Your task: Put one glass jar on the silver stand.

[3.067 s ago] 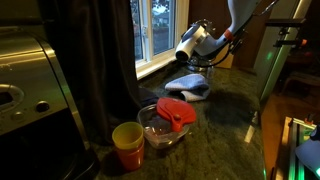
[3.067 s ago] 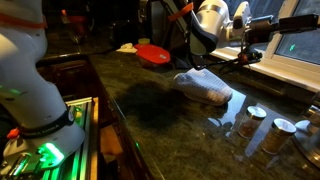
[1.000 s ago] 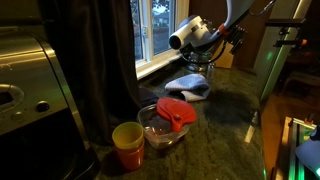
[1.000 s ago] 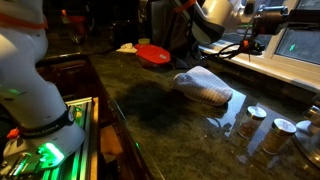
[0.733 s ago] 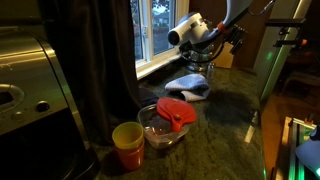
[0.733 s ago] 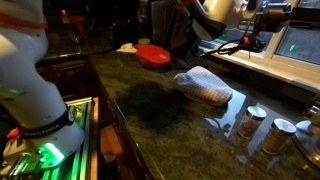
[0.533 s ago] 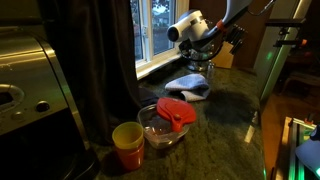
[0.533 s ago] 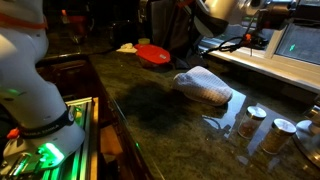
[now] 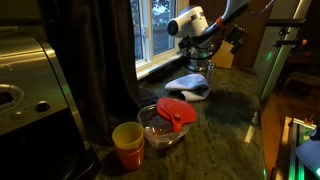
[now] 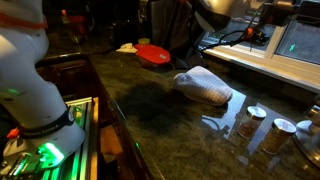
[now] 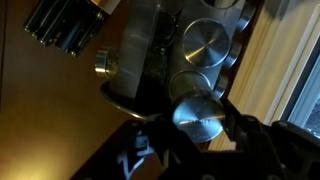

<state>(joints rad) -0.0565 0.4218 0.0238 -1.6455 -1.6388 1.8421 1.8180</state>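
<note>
My gripper will let go of the glass jar in the silver stand's open end slot (image 9: 196,45) (image 11: 190,87), where it will be in line with the capped jars.
In the wrist view my gripper (image 11: 201,116) is shut on a glass jar (image 11: 197,110), whose round silvery cap faces the camera between the dark fingers (image 11: 236,118). Just below and beyond it is the silver stand (image 11: 140,58), with other capped jars (image 11: 206,44) on its tiers. In an exterior view the gripper (image 9: 200,36) hangs high by the window above the stand (image 9: 200,67). Two loose jars (image 10: 251,120) stand on the counter in an exterior view.
The knife block (image 9: 228,56) stands beside the stand, its dark handles (image 11: 62,24) showing in the wrist view. A blue-white cloth (image 9: 188,87) lies on the counter. Nearer are a glass bowl with a red lid (image 9: 166,122) and a yellow cup (image 9: 127,146).
The gripper has risen and moved toward the window, over the stand, with the jar still in it. Nothing on the counter has moved.
</note>
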